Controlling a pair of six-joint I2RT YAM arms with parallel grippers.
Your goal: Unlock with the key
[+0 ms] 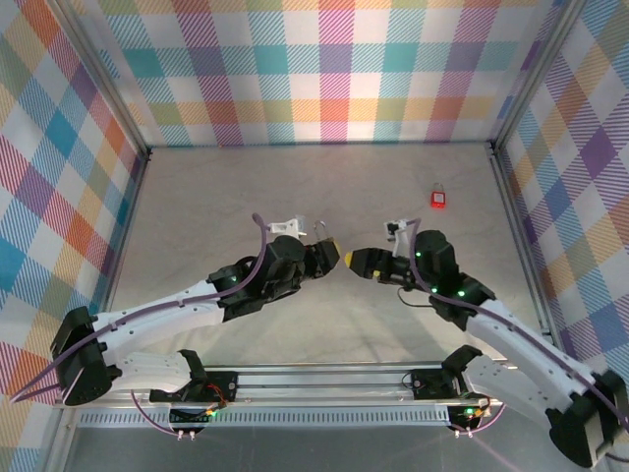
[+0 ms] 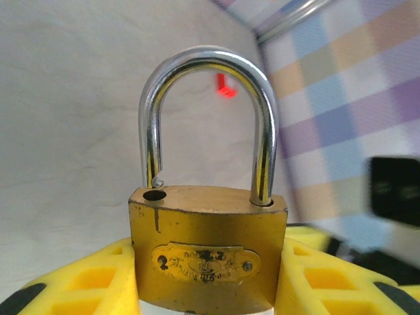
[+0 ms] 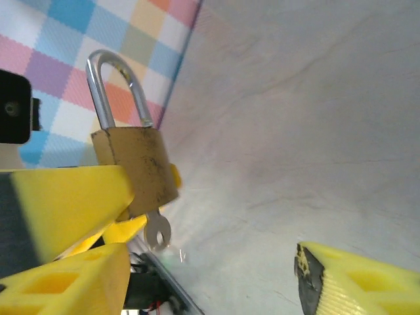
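Observation:
The free leg of the shackle is clear of its hole. My left gripper should tip the padlock over, and my right gripper should take the raised shackle (image 3: 113, 58).
A brass padlock (image 2: 207, 252) stands upright between the yellow fingers (image 2: 85, 282) of my left gripper (image 2: 207, 292), which is shut on its body. Its steel shackle (image 2: 205, 62) is raised, the left leg lifted out of its hole. In the right wrist view the same padlock (image 3: 134, 170) shows from the side, with a silver key (image 3: 156, 231) sticking out of its underside. My right gripper (image 3: 210, 275) is open just beside the key, holding nothing. In the top view the left gripper (image 1: 332, 258) and right gripper (image 1: 360, 263) meet tip to tip at mid-table.
A small red padlock (image 1: 438, 198) lies at the back right of the grey table (image 1: 295, 187), far from both arms. Checkered walls (image 1: 334, 69) enclose the table on three sides.

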